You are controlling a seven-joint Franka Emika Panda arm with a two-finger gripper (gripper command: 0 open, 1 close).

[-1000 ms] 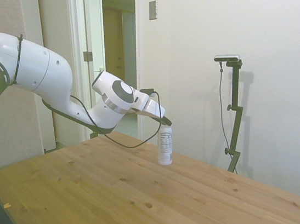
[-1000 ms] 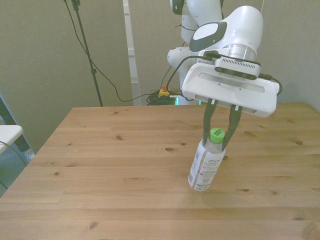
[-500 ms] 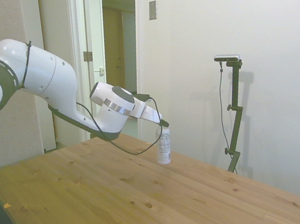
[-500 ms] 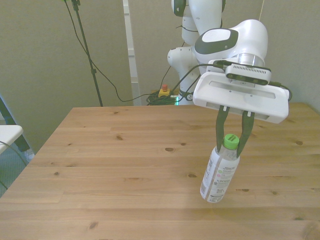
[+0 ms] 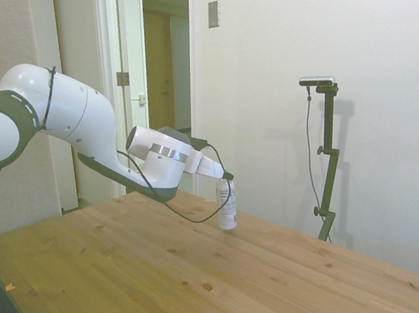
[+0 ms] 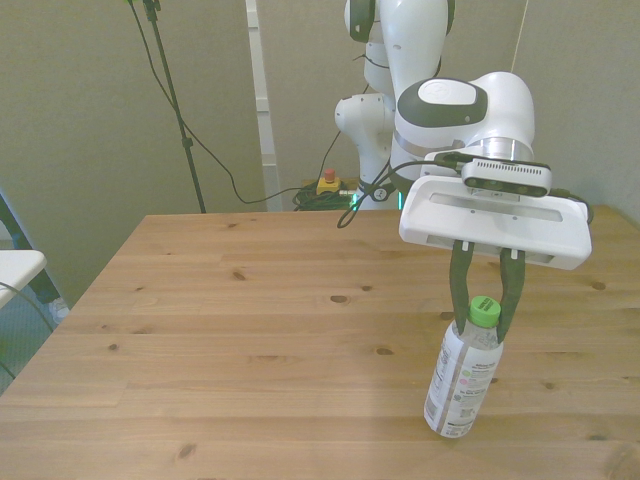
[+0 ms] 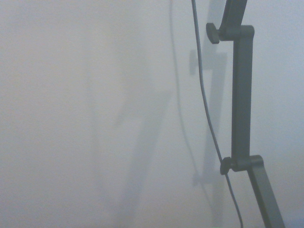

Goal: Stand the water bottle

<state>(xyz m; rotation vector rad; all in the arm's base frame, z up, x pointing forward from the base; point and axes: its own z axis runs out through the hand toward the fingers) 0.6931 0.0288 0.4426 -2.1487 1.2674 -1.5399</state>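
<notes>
The robot's gripper will release the water bottle upright on the bare wood (image 6: 438, 434) near the front edge of the table. The bottle hangs nearly upright near that edge now.
The water bottle (image 6: 462, 382) is a slim plastic bottle with a white, green-patched label and a bright green cap (image 6: 485, 310). It hangs nearly upright, slightly tilted, near the table's front edge at the front view's right. Its base is at or just above the wood; I cannot tell whether it touches. My gripper (image 6: 486, 313) is shut on the bottle's neck, a dark finger on each side of the cap. From the side, the bottle (image 5: 227, 205) hangs from the gripper (image 5: 226, 179) over the table's far part. The wrist view shows a pale wall with a dark jointed stand and a cable.
The wooden table (image 6: 250, 330) stretches wide to the front view's left of the bottle. A white object (image 6: 15, 268) pokes in at the front view's left edge. Cables and a red button (image 6: 327, 182) lie on the floor behind the table.
The gripper has carried the bottle down and toward the front view's right and the table's front edge. The bottle has kept about the same slight tilt.
</notes>
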